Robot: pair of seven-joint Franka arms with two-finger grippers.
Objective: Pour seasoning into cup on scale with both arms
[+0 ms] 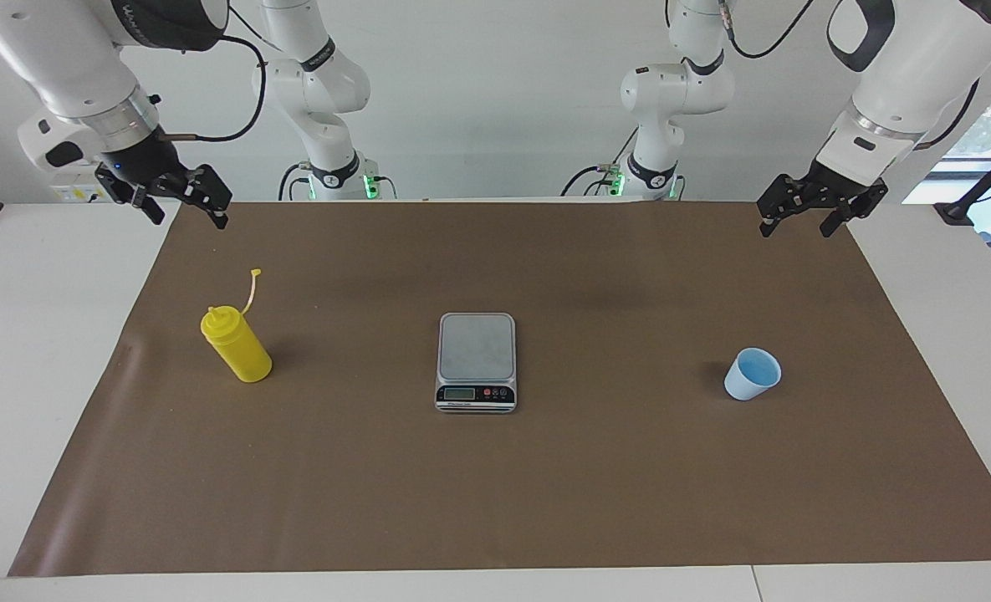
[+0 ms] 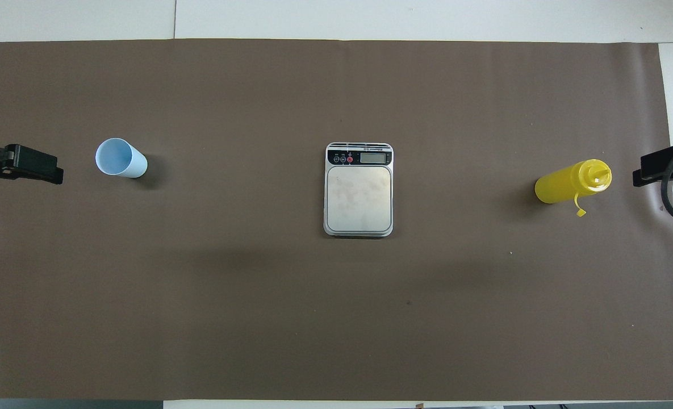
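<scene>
My left gripper will grip the light blue cup's rim (image 2: pixel 97 159) at the side nearest the left arm, so the cup can go onto the scale.
The yellow seasoning bottle (image 1: pixel 237 344) (image 2: pixel 572 182) stands upright on the brown mat toward the right arm's end, its cap strap hanging loose. The silver-grey scale (image 1: pixel 477 361) (image 2: pixel 359 190) lies at the mat's middle with nothing on its platform. The light blue cup (image 1: pixel 752 374) (image 2: pixel 121 159) stands upright toward the left arm's end. My right gripper (image 1: pixel 190 221) (image 2: pixel 654 167) hangs open and empty over the mat's edge near the bottle. My left gripper (image 1: pixel 798 227) (image 2: pixel 35 166) hangs open and empty over the mat's edge near the cup.
The brown mat (image 1: pixel 495 502) covers most of the white table. The bases of my two white arms (image 1: pixel 328 100) (image 1: pixel 671 92) stand at the back, off the mat. A black stand (image 1: pixel 976 201) sits at the table's corner near the left arm.
</scene>
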